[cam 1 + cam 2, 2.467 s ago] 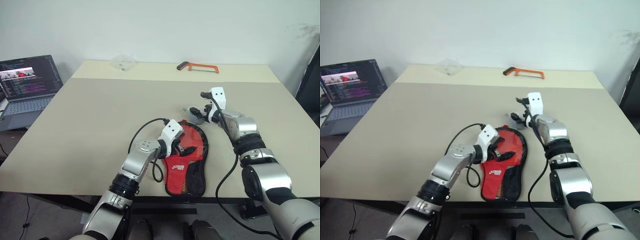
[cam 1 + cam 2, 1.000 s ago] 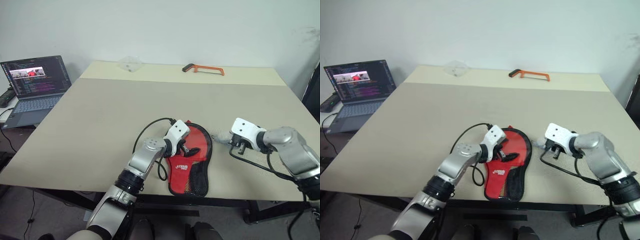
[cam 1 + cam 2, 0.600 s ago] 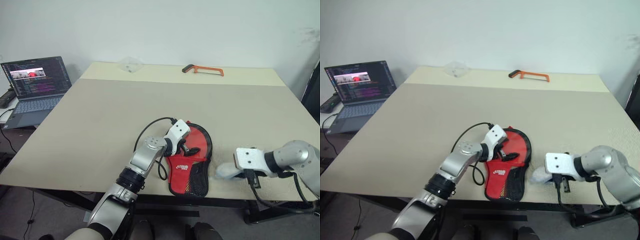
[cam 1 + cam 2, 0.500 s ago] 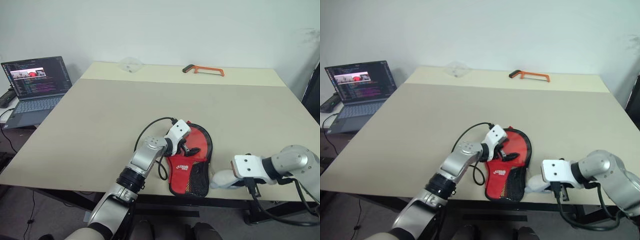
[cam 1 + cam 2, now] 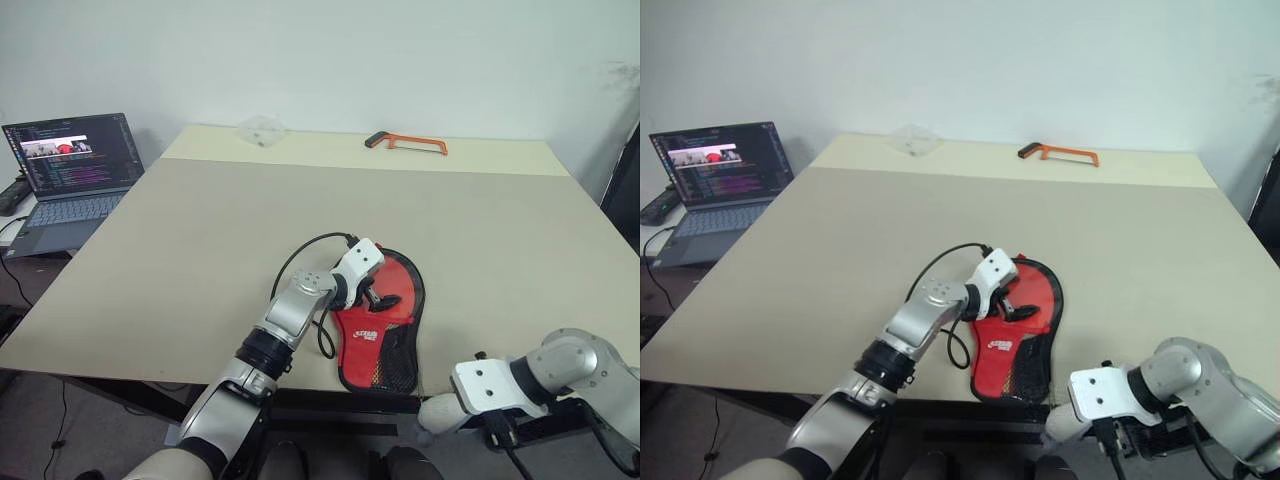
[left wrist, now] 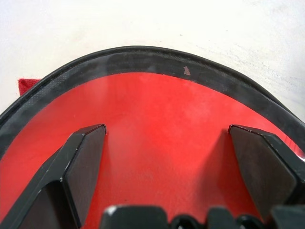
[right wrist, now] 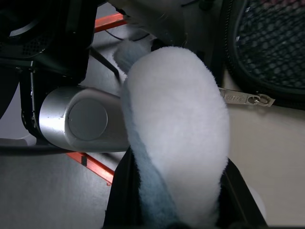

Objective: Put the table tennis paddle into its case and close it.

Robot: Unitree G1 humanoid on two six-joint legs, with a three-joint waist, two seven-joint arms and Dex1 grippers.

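Next, I let go of the plush thing, now at the table's front edge, with my right gripper on the table [image 5: 433, 360] [image 7: 286, 124], against the mesh end of the case.
The case [image 5: 376, 338] lies flat near the table's front edge, with a red round panel, black piping and dark mesh at its narrow near end. My left gripper [image 5: 384, 298] hovers low over the round part, open, and its fingers [image 6: 82, 153] straddle the red surface [image 6: 162, 124]. The table tennis paddle cannot be told apart from the case's red panel. My right gripper [image 5: 452, 404] sits at the table's front edge, right of the case, shut on a white and grey plush thing [image 7: 175, 119]. The case's zip pull [image 7: 245, 98] lies beside that plush.
An orange-framed hacksaw [image 5: 405, 142] and a clear plastic piece [image 5: 262, 128] lie at the far edge of the table [image 5: 200, 250]. An open laptop [image 5: 65, 170] sits to the left, off the table. A black cable [image 5: 300, 258] loops from my left wrist.
My right arm has pulled back from beside the case to the table's front edge and dropped lower, carrying the plush thing. The left gripper has stayed open over the case.
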